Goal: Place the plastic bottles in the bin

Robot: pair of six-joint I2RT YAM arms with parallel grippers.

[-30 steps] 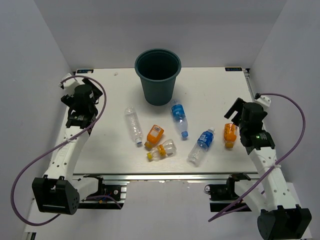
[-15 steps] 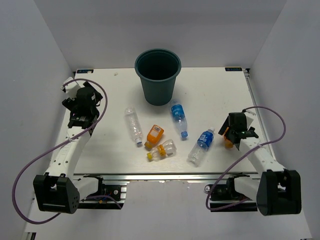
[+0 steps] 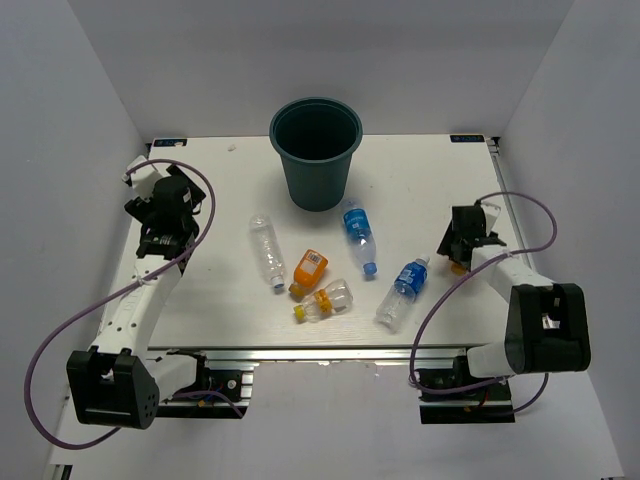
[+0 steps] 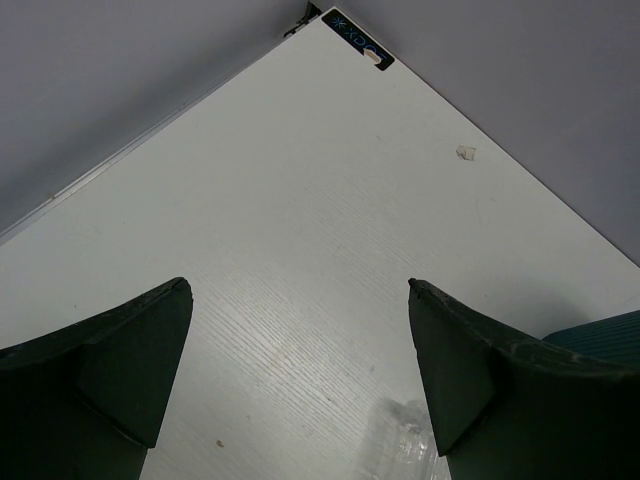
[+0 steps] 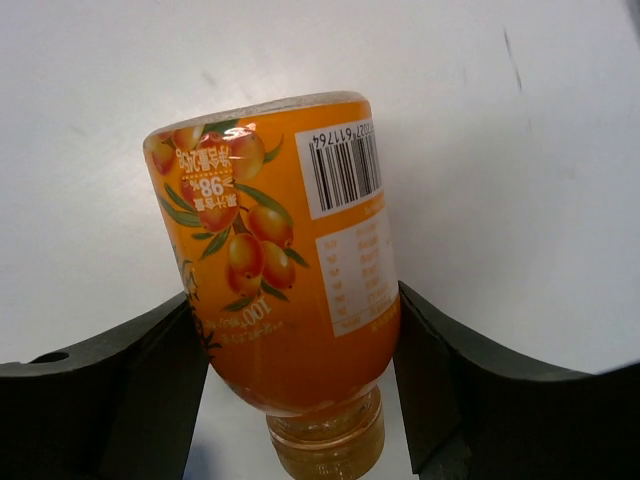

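My left gripper should go next to the middle of the clear bottle's body (image 3: 266,245), beside the second orange bottle, and close there.
An orange bottle (image 5: 275,270) is held just above the white table (image 5: 520,150), cap toward the camera, and my right gripper (image 5: 295,335) is shut on it, one finger pressed to each side of its shoulder. From above, that gripper (image 3: 460,243) hides nearly all of this bottle (image 3: 457,266). The dark teal bin (image 3: 316,150) stands at the back centre. In front of it lie a clear bottle (image 3: 266,250), a second orange bottle (image 3: 309,271), a yellow-capped clear bottle (image 3: 325,299) and two blue-labelled bottles (image 3: 357,235) (image 3: 402,290). My left gripper (image 3: 162,228) hovers open at the left edge.
In the left wrist view, the open left gripper (image 4: 300,380) frames bare table, the clear bottle's end (image 4: 405,440) and a sliver of the bin (image 4: 600,335). Grey walls close in on three sides. A purple cable (image 3: 520,215) loops above the right arm.
My right arm dropped and folded down onto the orange bottle at the right, and its jaws closed from wide open onto it. The left arm barely moved.
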